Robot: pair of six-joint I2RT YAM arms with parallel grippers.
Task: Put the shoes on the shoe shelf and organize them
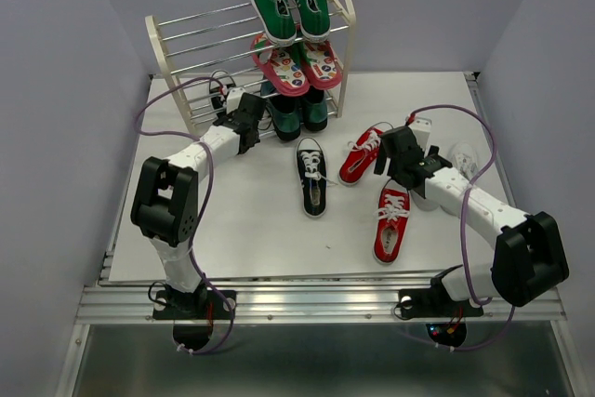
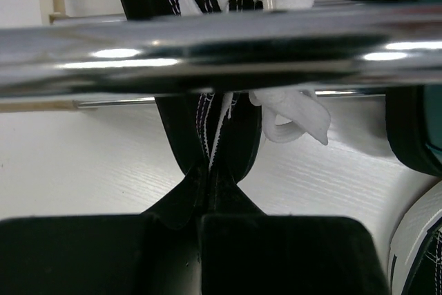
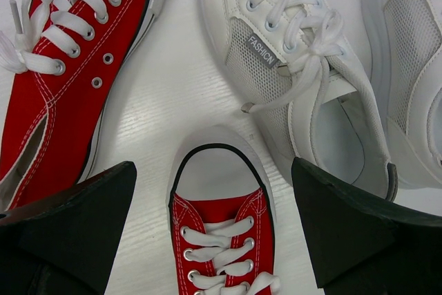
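Note:
Next, I set the black sneaker down with my left gripper on the shelf's lowest level (image 1: 228, 110) (image 2: 200, 5), next to the dark green shoes.
The shoe shelf (image 1: 156, 42) stands at the back. In the left wrist view my left gripper (image 2: 209, 186) is shut on the heel of a black sneaker (image 2: 238, 136), which sits just past a silver shelf rod (image 2: 207, 53). From above, that gripper (image 1: 247, 121) is at the shelf's lowest tier. The other black sneaker (image 1: 312, 177) lies mid-table. My right gripper (image 1: 395, 167) hangs open over the toe of a red sneaker (image 3: 221, 240); this shoe (image 1: 391, 223) points toward the second red sneaker (image 1: 363, 153). Two white sneakers (image 3: 297, 81) lie to the right, partly hidden by the arm.
Green sneakers (image 1: 290, 2) sit on the shelf's top tier, pink patterned sandals (image 1: 299, 65) one tier below, and dark green shoes (image 1: 297, 111) at the bottom right. A dark green shoe (image 2: 414, 129) lies close to the held sneaker. Grey walls enclose the table.

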